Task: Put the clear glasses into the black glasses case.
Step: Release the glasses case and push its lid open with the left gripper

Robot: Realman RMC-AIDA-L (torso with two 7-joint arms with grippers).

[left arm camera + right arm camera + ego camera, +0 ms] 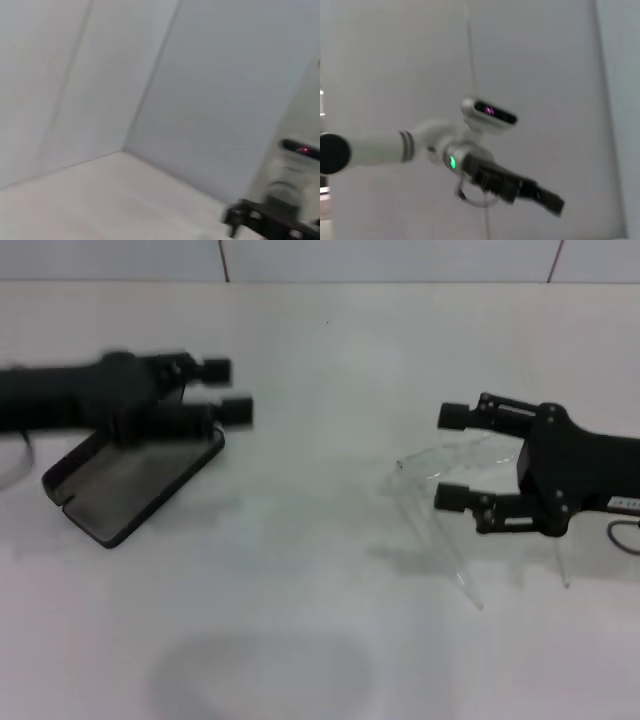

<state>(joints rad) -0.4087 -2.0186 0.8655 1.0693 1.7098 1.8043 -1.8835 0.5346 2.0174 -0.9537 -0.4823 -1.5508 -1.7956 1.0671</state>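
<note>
Next, I move my left gripper to the middle of the far long edge (101, 439) of the black glasses case and close it there.
The black glasses case (118, 485) lies open on the left of the table, grey lining up. My left gripper (227, 391) hovers open over the case's far right corner with nothing between its fingers. It also shows in the right wrist view as a black left gripper (547, 200) on a white arm. The clear glasses (438, 465) rest on the table at the right, lens front toward the middle and long thin arms reaching toward the near edge. My right gripper (452, 457) is open, well above the glasses. It does not touch them.
A pale tabletop (320, 620) spreads between the case and the glasses. The tiled wall (380, 258) runs along the far edge. A faint oval shadow (262, 672) lies on the near middle of the table.
</note>
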